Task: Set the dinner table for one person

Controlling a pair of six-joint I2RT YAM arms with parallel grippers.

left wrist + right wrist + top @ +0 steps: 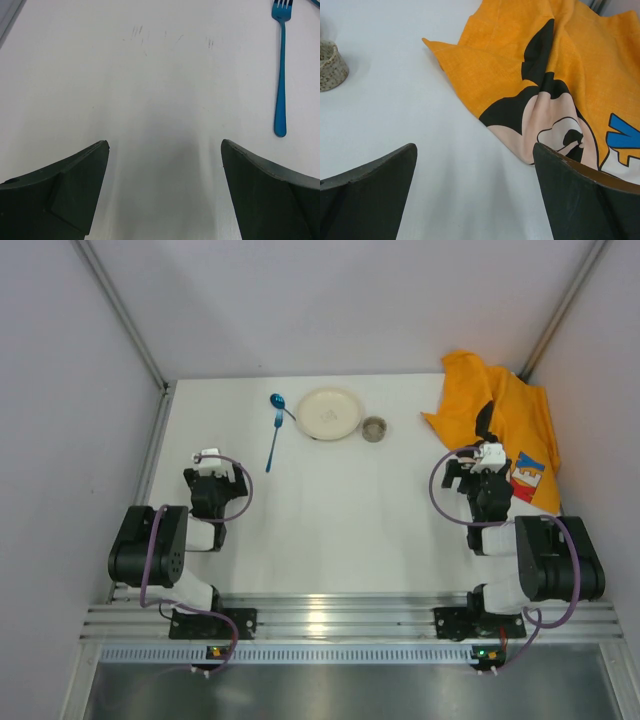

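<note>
Next, I close my right gripper on the pointed corner [430, 419] [433, 46] of the orange Mickey Mouse cloth, the one nearest the small speckled cup.
The dinner table [340, 520] is a wide white tabletop. At its far side lie a blue fork [272, 445], a blue spoon [277, 400], a cream plate [329, 413] and a small speckled cup [374, 429]. An orange Mickey Mouse cloth [510, 420] lies crumpled at the far right. My left gripper [213, 462] is open and empty over bare table [164, 145], with the fork [281, 75] ahead to its right. My right gripper [478, 462] is open and empty [474, 146], its right finger at the cloth's edge [545, 75]. The cup [330, 65] shows at far left there.
Grey walls enclose the table on the left, back and right. A metal rail [340, 620] with both arm bases runs along the near edge. The table's left edge [7, 25] shows in the left wrist view.
</note>
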